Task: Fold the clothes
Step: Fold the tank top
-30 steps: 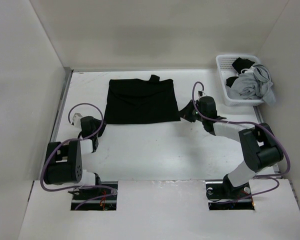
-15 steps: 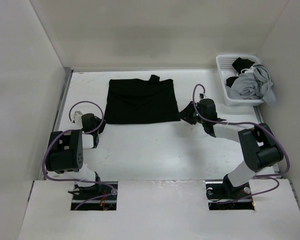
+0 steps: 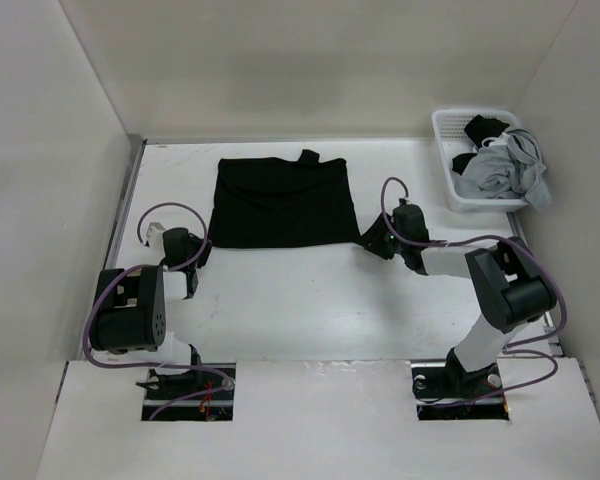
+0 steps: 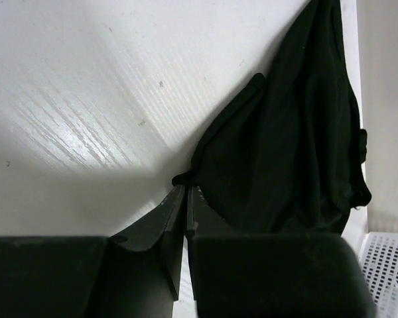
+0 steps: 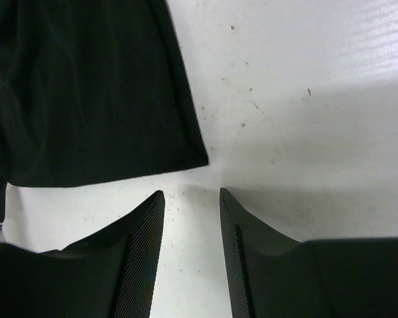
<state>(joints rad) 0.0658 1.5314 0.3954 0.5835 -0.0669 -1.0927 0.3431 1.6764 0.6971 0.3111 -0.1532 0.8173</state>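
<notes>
The black garment's loose corner is past my right gripper's open fingers, so next I move them forward and pinch that corner (image 5: 198, 157) before I lift with both grippers.
The clothes (image 3: 283, 203) are one black garment lying flat as a folded rectangle at the back middle of the table, a small tab at its far edge. My left gripper (image 3: 204, 249) sits at its near left corner. In the left wrist view the gripper (image 4: 185, 187) is shut, its tips pinching a small nub of the black cloth (image 4: 298, 132). My right gripper (image 3: 369, 240) is low at the near right corner. The right wrist view shows it (image 5: 191, 193) open over bare table, the garment's corner (image 5: 86, 86) just beyond the gap, nearer the right fingertip, and nothing between the fingers.
A white mesh basket (image 3: 448, 150) stands at the back right, heaped with grey and black garments, and its edge (image 4: 385, 265) shows in the left wrist view. White walls close in the table on the left, back and right. The arm bases are at the near edge.
The left jaws have closed at the garment's near left corner. The right jaws have opened and come down at the near right corner. The garment itself lies as before.
</notes>
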